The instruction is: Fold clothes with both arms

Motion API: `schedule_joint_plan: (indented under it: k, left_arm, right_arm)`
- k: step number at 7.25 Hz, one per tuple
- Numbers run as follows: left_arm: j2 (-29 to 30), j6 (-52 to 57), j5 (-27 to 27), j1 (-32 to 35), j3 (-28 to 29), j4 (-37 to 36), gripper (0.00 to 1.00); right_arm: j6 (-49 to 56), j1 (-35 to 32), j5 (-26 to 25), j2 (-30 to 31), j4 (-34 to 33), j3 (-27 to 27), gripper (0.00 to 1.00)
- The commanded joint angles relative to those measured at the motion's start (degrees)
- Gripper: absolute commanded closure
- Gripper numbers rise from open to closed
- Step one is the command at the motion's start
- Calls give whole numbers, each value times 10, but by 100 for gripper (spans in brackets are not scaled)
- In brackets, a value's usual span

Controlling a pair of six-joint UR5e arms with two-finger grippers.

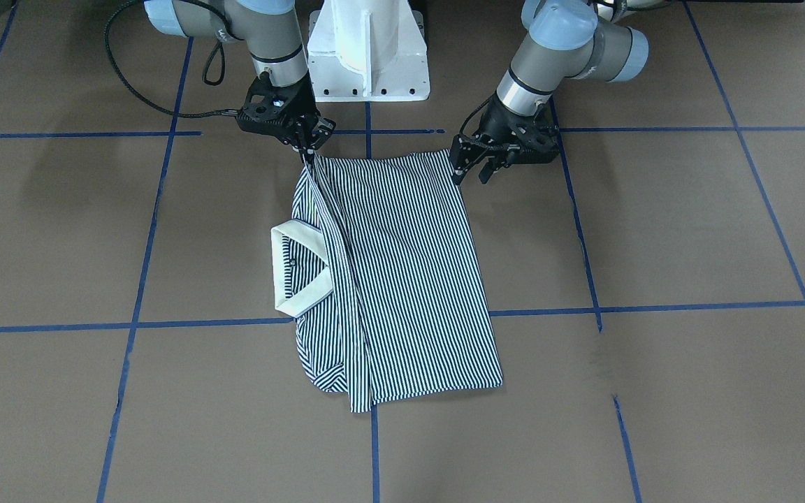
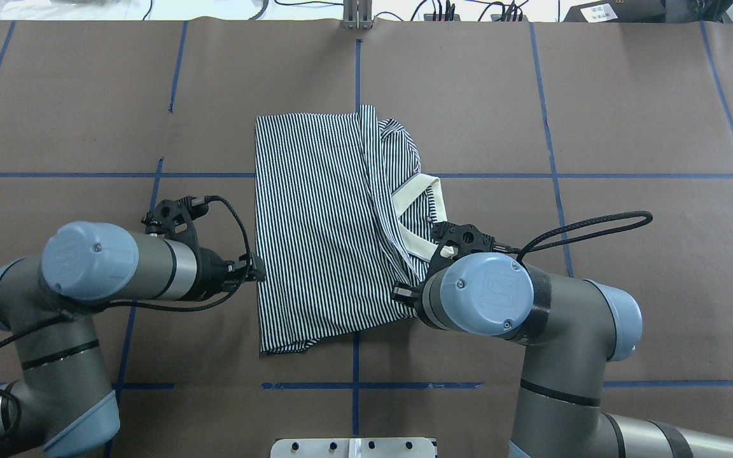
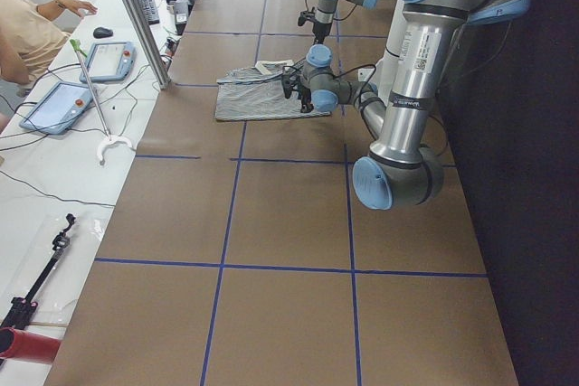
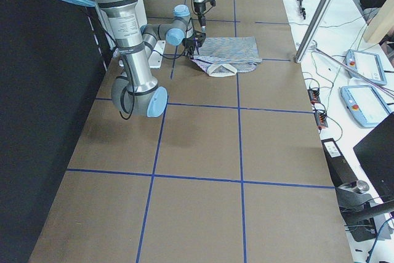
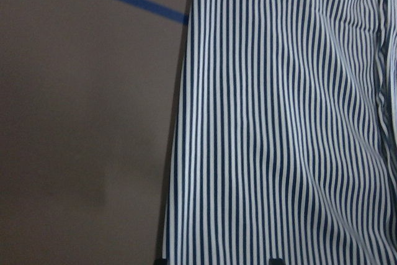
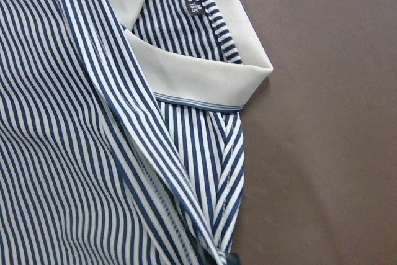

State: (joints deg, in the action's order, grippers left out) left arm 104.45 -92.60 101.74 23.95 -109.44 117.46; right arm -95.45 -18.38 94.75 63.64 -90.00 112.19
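The striped polo shirt has an edge that my right gripper already holds, and my left gripper will close on that edge's free corner (image 1: pixel 446 152) beside the white pedestal base.
The striped polo shirt (image 1: pixel 402 265) lies on the brown table, folded lengthwise, with its cream collar (image 1: pixel 281 269) at one side. It also shows in the overhead view (image 2: pixel 315 222). My right gripper (image 1: pixel 307 148) is shut on a folded edge of the shirt at its near corner beside the collar. The right wrist view shows that fold (image 6: pixel 155 172) running into the jaws, under the collar (image 6: pixel 198 79). My left gripper (image 1: pixel 472 170) is open at the shirt's other near corner, with its fingers at the edge (image 5: pixel 186 153) of the cloth. In the overhead view it (image 2: pixel 255 270) sits at the shirt's left edge.
The white pedestal base (image 1: pixel 367 49) stands between the arms at the robot's side. Blue tape lines (image 1: pixel 374 447) cross the brown table. An operator (image 3: pixel 27 33) and tablets (image 3: pixel 109 61) are at a white desk beside the table's long side.
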Motion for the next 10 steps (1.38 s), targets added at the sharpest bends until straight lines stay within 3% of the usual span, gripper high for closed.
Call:
schedule_joint_plan:
  k: [1,10]
  left_arm:
    - [-13,-29,-31,-55,0,-6,39]
    - [24,-29,-30,-78,25,-29,56]
  right_arm:
    - [0,0,0,0,0,0,100]
    - [0,0,1,-1,1,0,100]
